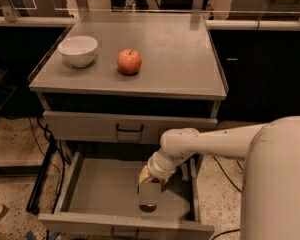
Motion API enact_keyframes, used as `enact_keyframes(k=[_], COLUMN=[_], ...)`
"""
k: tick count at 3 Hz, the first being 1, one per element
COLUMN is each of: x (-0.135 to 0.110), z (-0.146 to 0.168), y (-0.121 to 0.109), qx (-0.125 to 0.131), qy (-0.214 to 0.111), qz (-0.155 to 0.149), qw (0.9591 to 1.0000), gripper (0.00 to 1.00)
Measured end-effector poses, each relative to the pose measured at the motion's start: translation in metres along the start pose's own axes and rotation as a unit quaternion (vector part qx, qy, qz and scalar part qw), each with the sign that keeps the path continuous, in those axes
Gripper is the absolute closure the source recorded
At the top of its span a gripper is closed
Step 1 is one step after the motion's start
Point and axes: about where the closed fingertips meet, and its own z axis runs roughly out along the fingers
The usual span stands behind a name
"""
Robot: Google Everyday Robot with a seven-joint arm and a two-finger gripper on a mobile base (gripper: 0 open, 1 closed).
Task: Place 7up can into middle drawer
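Observation:
My gripper will put the 7up can down on the drawer's bottom close behind the open drawer's front panel (pixel 151 210). The can is now still held above that open middle drawer.
The 7up can (pixel 149 196) is a silver can held at the open middle drawer (pixel 97 191), in line with the middle of its floor and a little right. My gripper (pixel 149 183) reaches down toward the drawer from the right on a white arm (pixel 215 143) and holds the can by its upper end. The gripper's yellowish wrist part hides the can's top. I cannot tell whether the can rests on the drawer floor or hangs above it.
The grey drawer above (pixel 127 128) is closed, with a black handle. On the cabinet top (pixel 180 54) stand a white bowl (pixel 78 50) and a red apple (pixel 129 61). The open drawer's front edge (pixel 125 227) is close to the camera. Cables hang at the left.

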Motion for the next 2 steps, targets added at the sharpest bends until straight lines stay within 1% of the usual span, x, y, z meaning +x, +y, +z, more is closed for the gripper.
enact_keyframes(k=[1, 2], x=[-0.0053, -0.0053], z=[0.0186, 0.0187], y=[-0.0158, -0.0159], qx=[0.001, 0.001], qy=[-0.019, -0.019], qz=[0.036, 0.036], qw=[0.9992, 0.9992], gripper=[1.00, 1.00])
